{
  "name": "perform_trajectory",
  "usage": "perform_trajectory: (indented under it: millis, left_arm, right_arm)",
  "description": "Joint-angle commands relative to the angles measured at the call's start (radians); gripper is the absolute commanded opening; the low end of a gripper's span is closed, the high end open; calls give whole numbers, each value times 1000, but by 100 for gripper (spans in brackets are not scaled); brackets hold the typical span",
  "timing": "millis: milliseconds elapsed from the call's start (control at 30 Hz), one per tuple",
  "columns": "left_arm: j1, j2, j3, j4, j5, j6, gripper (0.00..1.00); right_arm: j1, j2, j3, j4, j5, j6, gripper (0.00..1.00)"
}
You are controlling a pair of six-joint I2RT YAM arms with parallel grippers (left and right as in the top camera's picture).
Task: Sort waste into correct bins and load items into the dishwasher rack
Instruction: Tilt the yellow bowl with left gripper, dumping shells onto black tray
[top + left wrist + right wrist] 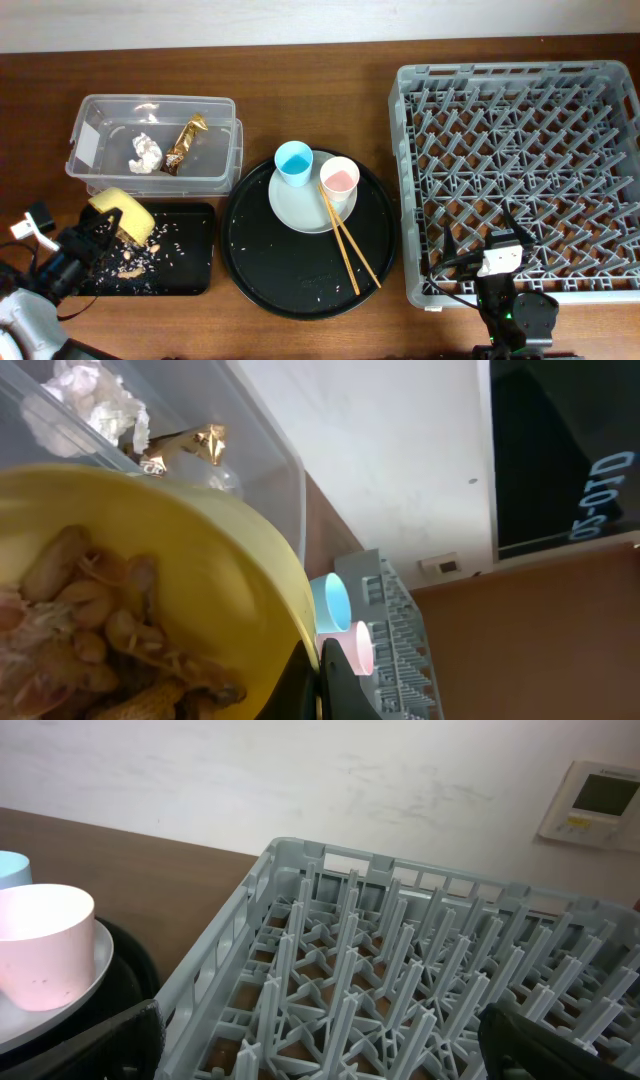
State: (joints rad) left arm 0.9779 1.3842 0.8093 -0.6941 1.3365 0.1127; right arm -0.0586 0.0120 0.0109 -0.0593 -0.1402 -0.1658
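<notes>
Next, I release the yellow bowl, now tipped over the shallow black tray, from my left gripper on the round black tray (295, 261), just in front of the grey-green plate.
My left gripper (112, 228) is shut on the rim of the yellow bowl (125, 214) and holds it tipped over the shallow black tray (195, 255). Brownish food scraps (90, 650) cling inside the bowl (200, 580); scraps and rice (140, 262) lie in the tray. The clear tub (225, 150) holds the white tissue (146, 152) and gold foil wrapper (184, 144). The blue cup (294, 162), pink cup (340, 180) and chopsticks (345, 240) rest on the grey-green plate (295, 212). My right gripper (320, 1050) is open above the front left corner of the grey dishwasher rack (520, 180).
The plate sits on a large round black tray (300, 280) between the bins and the rack, with rice grains scattered on it. A wall panel (595, 800) hangs behind the rack. Bare wooden table (300, 80) lies along the back.
</notes>
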Motion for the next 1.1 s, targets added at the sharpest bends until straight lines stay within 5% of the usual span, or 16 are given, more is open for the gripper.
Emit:
perform_trajectory:
  millis: [0,600,900,1067]
  left_arm:
    - [5,-9,-8,-9,34,25,0]
    - [5,-9,-8,21,34,-6,0]
    - [-10,-7,-8,-98,47,38,0]
    - [-15,-6,-8,-21,54,2,0]
  right_arm:
    - [-7,-5,-5,-5,-6,-2,98]
    - [-7,-5,-5,-5,-6,-2,98]
    - [-7,-5,-5,-5,-6,-2,99]
    - [-7,-5,-5,-5,-6,-2,98]
